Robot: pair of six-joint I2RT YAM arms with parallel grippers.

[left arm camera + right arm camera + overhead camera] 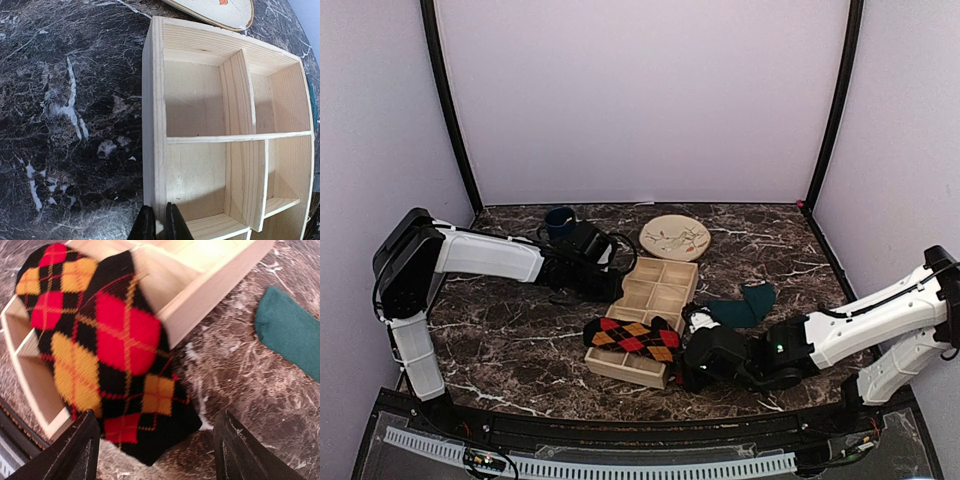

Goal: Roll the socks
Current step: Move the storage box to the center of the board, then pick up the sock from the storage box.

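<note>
The wooden divided box, now under the draped argyle socks, will be let go by my left gripper on the marble table [544, 288], just in front of the dark blue mug.
The black argyle socks [632, 338] with red, orange and yellow diamonds lie draped over the near end of a wooden divided box [665, 285]. The teal-green socks [745, 305] lie on the table to the right of the box. My right gripper [692, 362] is open just off the argyle socks' right end. In the right wrist view its jaws [160, 455] stand wide on either side of the cuff end of the argyle socks [115, 340], and the teal socks [292, 332] show at the right. My left gripper [159, 226] is shut on the box's left wall [153, 125].
A dark blue mug [559, 222] stands at the back left behind the left arm. A round patterned plate [675, 237] lies behind the box and shows in the left wrist view [220, 10]. The table is dark marble [510, 340], with walls on three sides.
</note>
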